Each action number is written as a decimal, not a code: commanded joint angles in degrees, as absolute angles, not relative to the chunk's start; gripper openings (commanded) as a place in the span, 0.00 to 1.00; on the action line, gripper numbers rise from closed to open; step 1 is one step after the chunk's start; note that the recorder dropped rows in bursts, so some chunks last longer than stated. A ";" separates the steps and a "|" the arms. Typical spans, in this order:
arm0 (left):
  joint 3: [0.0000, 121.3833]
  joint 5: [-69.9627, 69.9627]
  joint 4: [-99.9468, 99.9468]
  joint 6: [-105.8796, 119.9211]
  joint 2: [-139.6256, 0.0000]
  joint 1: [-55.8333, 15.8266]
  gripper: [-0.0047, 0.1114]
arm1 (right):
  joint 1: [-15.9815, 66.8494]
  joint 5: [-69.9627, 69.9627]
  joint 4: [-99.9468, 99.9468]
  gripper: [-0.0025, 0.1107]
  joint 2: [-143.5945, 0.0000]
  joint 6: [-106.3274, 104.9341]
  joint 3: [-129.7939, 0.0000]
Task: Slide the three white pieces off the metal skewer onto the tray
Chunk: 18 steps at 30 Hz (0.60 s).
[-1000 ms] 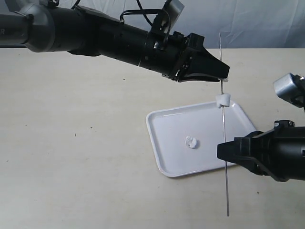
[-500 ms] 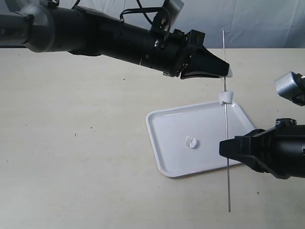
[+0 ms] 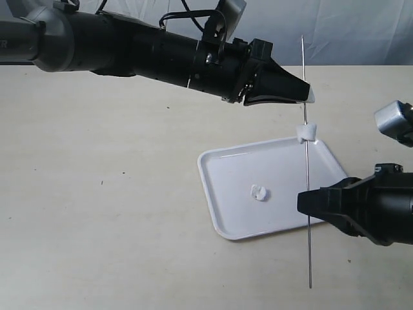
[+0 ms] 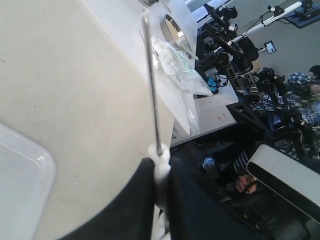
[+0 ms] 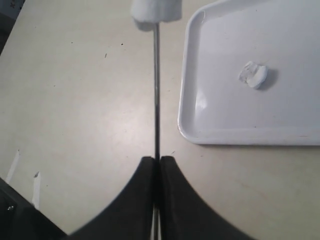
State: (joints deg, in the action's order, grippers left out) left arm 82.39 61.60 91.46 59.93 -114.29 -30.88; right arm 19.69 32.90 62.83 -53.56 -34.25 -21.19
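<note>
My left fingers close across skewer and upper white piece; I should open, ease back, pinch only the white piece's edge [image 3: 312, 97].
My right gripper [image 3: 307, 201] [image 5: 156, 159] is shut on the metal skewer [image 3: 306, 168] [image 5: 156, 90], holding it upright beside the tray [image 3: 226, 206] [image 5: 300, 120]. My left gripper [image 3: 308, 95] [image 4: 160, 167] is shut on a white piece [image 3: 312, 97] [image 4: 161, 160] high on the skewer [image 4: 151, 75]. A second white piece [image 3: 306, 132] [image 5: 156, 10] sits on the rod below it, over the tray's far right corner. The third white piece [image 3: 259, 192] [image 5: 253, 74] lies loose in the tray.
The tray rests on a beige tabletop [image 3: 103, 194]. The skewer's lower end hangs past the tray's near right edge, close to the table's front. Beyond the table's far side the left wrist view shows other equipment [image 4: 235, 55] and clutter.
The left gripper has drawn its white piece a little up the skewer, away from the second piece. The skewer and the right gripper have shifted slightly upward and right.
</note>
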 commanded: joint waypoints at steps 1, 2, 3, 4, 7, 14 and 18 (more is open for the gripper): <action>82.76 57.24 98.15 60.56 -113.97 -29.86 0.06 | 19.46 37.90 61.09 0.02 -53.56 -34.19 -20.03; 82.76 56.92 98.13 60.56 -113.97 -29.86 0.06 | 19.46 37.75 61.21 0.02 -53.56 -34.19 -20.03; 82.76 56.75 98.31 60.56 -113.97 -29.86 0.06 | 19.46 37.75 61.51 0.02 -53.56 -34.42 -20.03; 82.76 56.75 98.60 60.56 -113.97 -29.86 0.06 | 19.46 37.75 61.65 0.02 -53.56 -34.55 -20.03; 82.76 56.75 98.90 60.56 -113.97 -29.86 0.08 | 19.46 37.75 61.76 0.02 -53.56 -34.80 -20.03; 82.76 56.66 98.90 60.56 -113.97 -29.86 0.20 | 19.46 37.63 61.93 0.02 -53.56 -34.96 -20.03; 82.76 56.66 98.00 60.56 -113.97 -29.86 0.20 | 19.46 36.98 61.93 0.02 -53.56 -34.96 -20.03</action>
